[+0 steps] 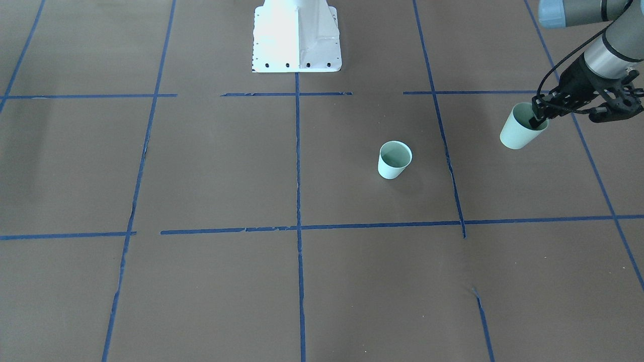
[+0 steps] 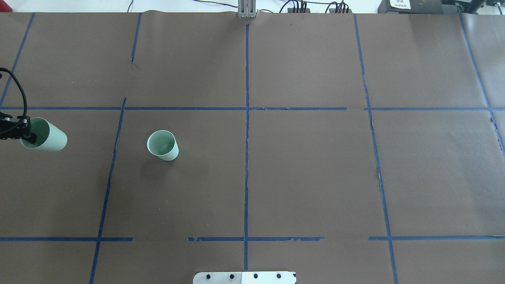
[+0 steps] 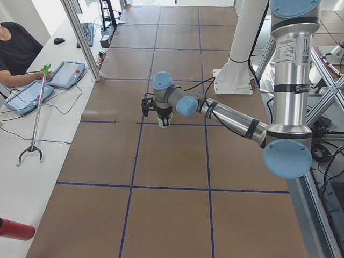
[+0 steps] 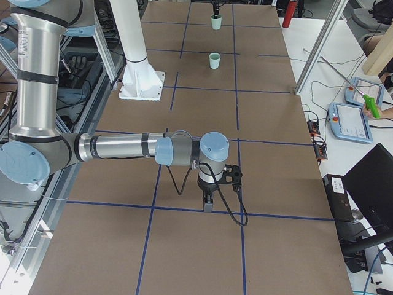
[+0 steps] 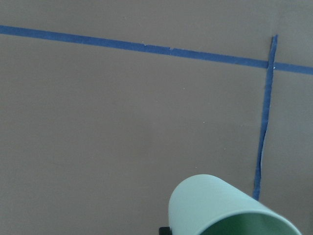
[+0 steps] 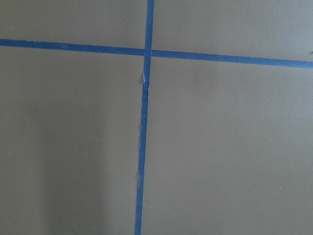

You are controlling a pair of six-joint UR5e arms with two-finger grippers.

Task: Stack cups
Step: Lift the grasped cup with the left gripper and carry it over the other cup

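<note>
Next, I release the second cup from my left gripper inside the pale mint-green cup (image 1: 395, 156) standing upright on the brown table.
One pale mint-green cup (image 1: 394, 160) stands upright on the brown table, also in the overhead view (image 2: 162, 145) left of centre. My left gripper (image 1: 538, 113) is shut on the rim of the second cup (image 1: 518, 133), one finger inside it, and holds it upright above the table at the far left of the overhead view (image 2: 49, 138). The held cup fills the bottom of the left wrist view (image 5: 220, 205). My right gripper (image 4: 207, 206) points down at the table far from both cups, and I cannot tell whether it is open or shut.
Blue tape lines (image 2: 246, 138) divide the brown table into squares. The white robot base (image 1: 297, 40) stands at the table's near edge. Tablets (image 3: 29, 97) and a grabber stick (image 3: 35, 123) lie on the operators' side bench.
</note>
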